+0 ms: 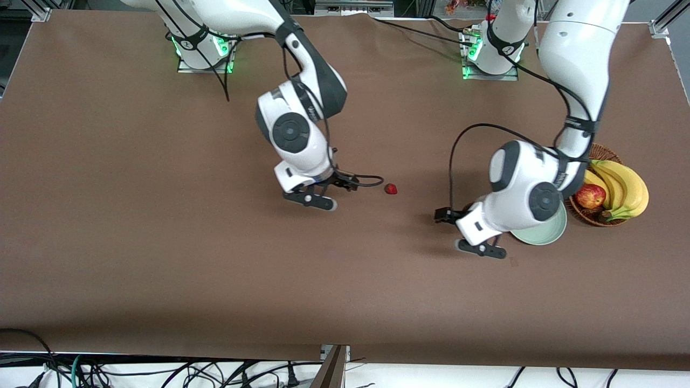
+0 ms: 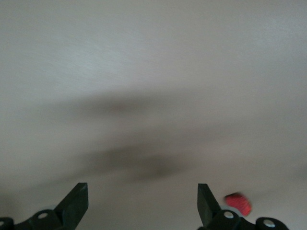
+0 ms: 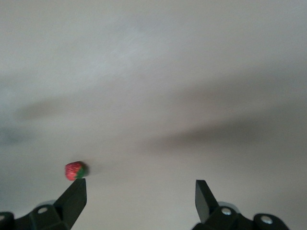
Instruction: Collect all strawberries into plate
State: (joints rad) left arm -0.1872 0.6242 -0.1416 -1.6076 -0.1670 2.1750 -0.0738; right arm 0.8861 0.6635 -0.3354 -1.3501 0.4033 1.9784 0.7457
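Observation:
Next, I move my left gripper to the strawberry beside my right gripper and close it around the strawberry's red body [image 1: 391, 188] [image 2: 238, 203].
One strawberry [image 1: 391, 188] lies on the brown table near the middle, beside my right gripper [image 1: 312, 200]. The right gripper is open and empty, low over the table. In the right wrist view the strawberry [image 3: 75, 170] sits just outside one fingertip of the right gripper [image 3: 141, 189]. My left gripper [image 1: 481, 249] is open and empty, low over the table beside the mint-green plate [image 1: 544, 233], which the left arm partly hides. In the left wrist view the blurred red strawberry [image 2: 238, 203] lies just outside the open left gripper [image 2: 143, 191].
A wicker basket [image 1: 606, 218] with bananas [image 1: 625, 188] and a red apple [image 1: 590, 196] stands beside the plate at the left arm's end of the table.

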